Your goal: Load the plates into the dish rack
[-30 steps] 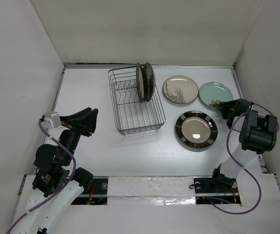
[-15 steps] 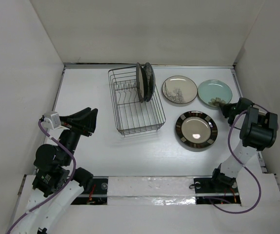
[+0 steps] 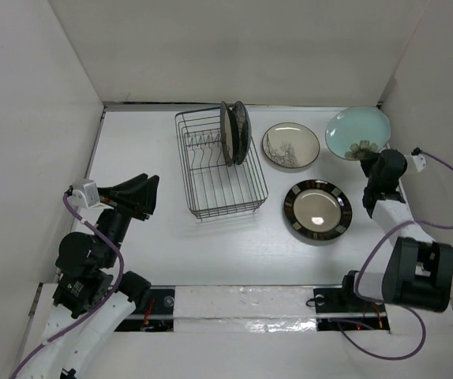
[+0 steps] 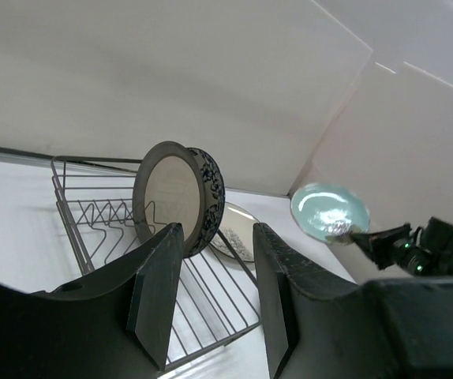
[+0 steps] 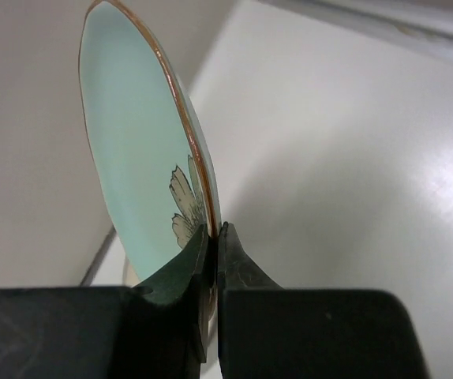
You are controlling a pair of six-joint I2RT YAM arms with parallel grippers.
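Observation:
I will set the pale green plate upright in the rack's empty slot (image 3: 224,145) beside the beige plate, using my right gripper.
My right gripper (image 3: 366,151) is shut on the rim of the pale green plate (image 3: 357,131) and holds it lifted and tilted at the far right; the plate (image 5: 136,150) stands edge-on between the jaws in the right wrist view. The black wire dish rack (image 3: 219,164) holds two upright plates, the beige one (image 3: 226,133) and the black-white patterned one (image 3: 241,131). The cream plate with branch motif (image 3: 291,145) and the dark-rimmed plate (image 3: 317,209) lie flat to the right of the rack. My left gripper (image 3: 149,196) is open and empty, left of the rack.
White walls close the table on the left, back and right; the right wall is close behind the lifted plate. The left wrist view shows the rack (image 4: 211,292) between my open fingers.
My right gripper has lifted the pale green plate off the table and tilted it up toward the far right corner; the right arm swung outward. The left arm has not moved.

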